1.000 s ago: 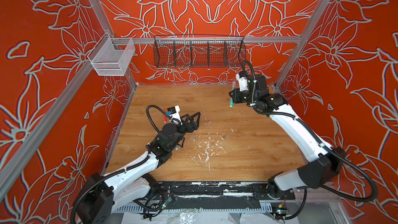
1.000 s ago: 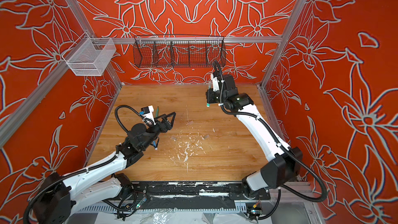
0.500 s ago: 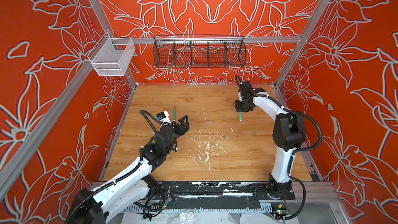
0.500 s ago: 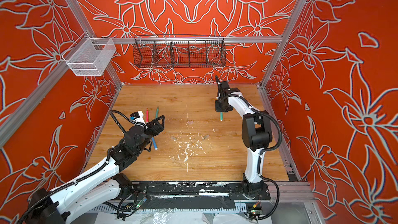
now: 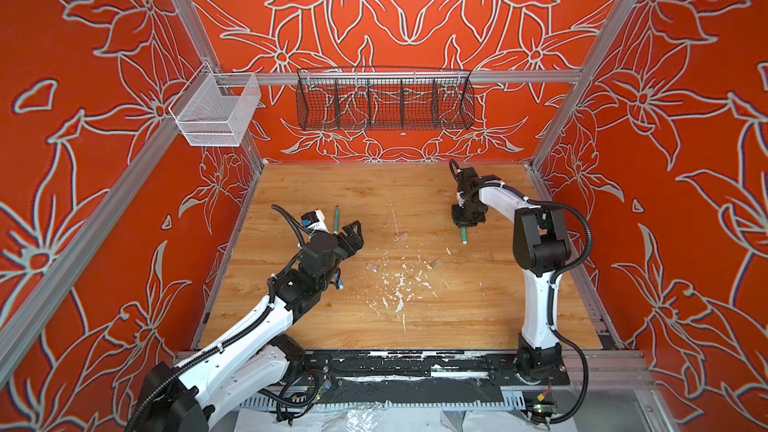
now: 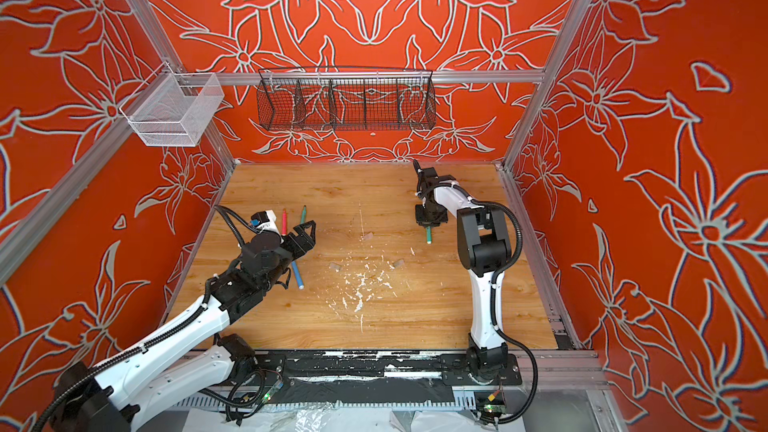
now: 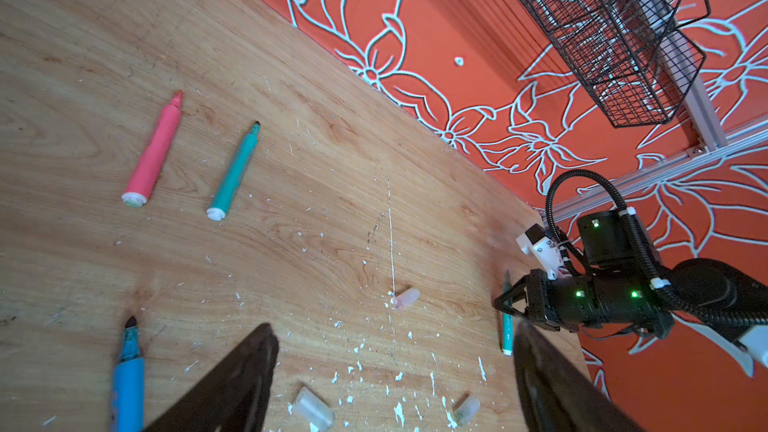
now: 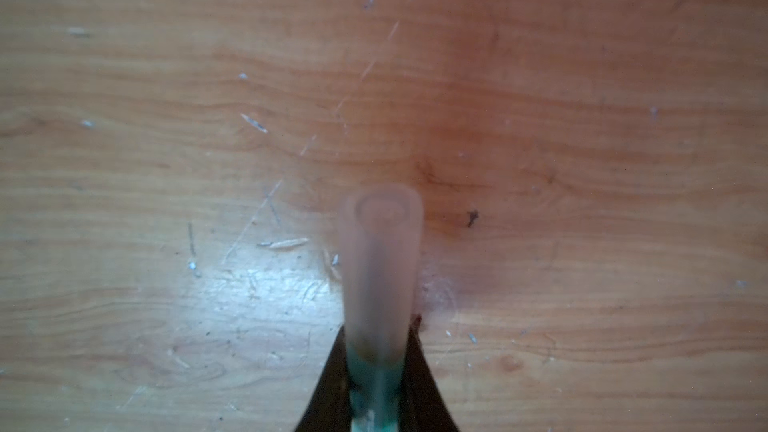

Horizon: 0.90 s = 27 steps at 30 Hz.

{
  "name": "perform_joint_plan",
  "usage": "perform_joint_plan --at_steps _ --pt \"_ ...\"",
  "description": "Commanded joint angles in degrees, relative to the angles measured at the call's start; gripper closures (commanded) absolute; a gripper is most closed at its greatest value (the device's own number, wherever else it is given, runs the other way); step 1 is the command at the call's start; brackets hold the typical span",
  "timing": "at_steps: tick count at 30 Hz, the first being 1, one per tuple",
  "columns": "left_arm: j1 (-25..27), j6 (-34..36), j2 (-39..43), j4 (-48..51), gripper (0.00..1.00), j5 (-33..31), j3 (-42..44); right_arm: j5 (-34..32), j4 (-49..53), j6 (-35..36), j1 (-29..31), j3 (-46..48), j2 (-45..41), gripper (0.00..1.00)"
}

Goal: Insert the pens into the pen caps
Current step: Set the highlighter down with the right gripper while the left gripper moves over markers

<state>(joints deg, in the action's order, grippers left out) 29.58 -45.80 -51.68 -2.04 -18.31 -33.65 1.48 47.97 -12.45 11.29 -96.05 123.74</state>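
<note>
Next, the left gripper moves to the green pen beside the red-pink pen and closes on the pen's body (image 5: 336,228) (image 7: 225,196) near its white end.
My right gripper (image 5: 467,218) (image 8: 379,334) is shut on a green pen (image 5: 462,236) low over the table at the back right. A translucent pen cap (image 8: 380,251) sits over that pen's tip. My left gripper (image 5: 353,234) (image 7: 392,328) hangs open and empty at the left. Beside it lie a red-pink pen (image 6: 284,220), a second green pen (image 6: 302,218) and a blue pen (image 6: 297,276). Three loose pen caps (image 5: 402,236) (image 5: 372,266) (image 5: 435,263) lie mid-table; two caps (image 7: 313,407) (image 7: 465,409) lie below the open fingers in the left wrist view.
White paint flecks (image 5: 399,284) are scattered over the middle of the wooden table (image 5: 478,305). A black wire basket (image 5: 384,99) hangs on the back wall and a white mesh basket (image 5: 216,112) on the left rail. Red walls close in three sides.
The right arm came down from high up to just above the table with the green pen. The left gripper drew back toward the front left, uncovering the pens beside it.
</note>
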Motion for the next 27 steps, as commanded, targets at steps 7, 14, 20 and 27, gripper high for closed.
perform_joint_plan --at_steps 7,14,20,27 --pt "-2.8 1.2 -4.4 8.2 0.13 3.9 -8.9 0.8 0.8 0.2 -1.1 -1.6 1.7 0.74" --pt "-3.4 8.7 -4.4 7.5 0.14 3.7 -11.7 2.2 0.4 -1.0 -1.2 -1.6 -3.9 0.67" --pt "-13.2 8.6 -15.8 27.2 0.18 12.8 -25.6 3.7 -7.1 -5.0 0.5 5.9 -16.7 0.63" --pt "-17.4 16.8 -30.0 40.0 0.21 12.1 -35.6 4.2 -17.8 -8.8 3.7 19.4 -28.7 0.62"
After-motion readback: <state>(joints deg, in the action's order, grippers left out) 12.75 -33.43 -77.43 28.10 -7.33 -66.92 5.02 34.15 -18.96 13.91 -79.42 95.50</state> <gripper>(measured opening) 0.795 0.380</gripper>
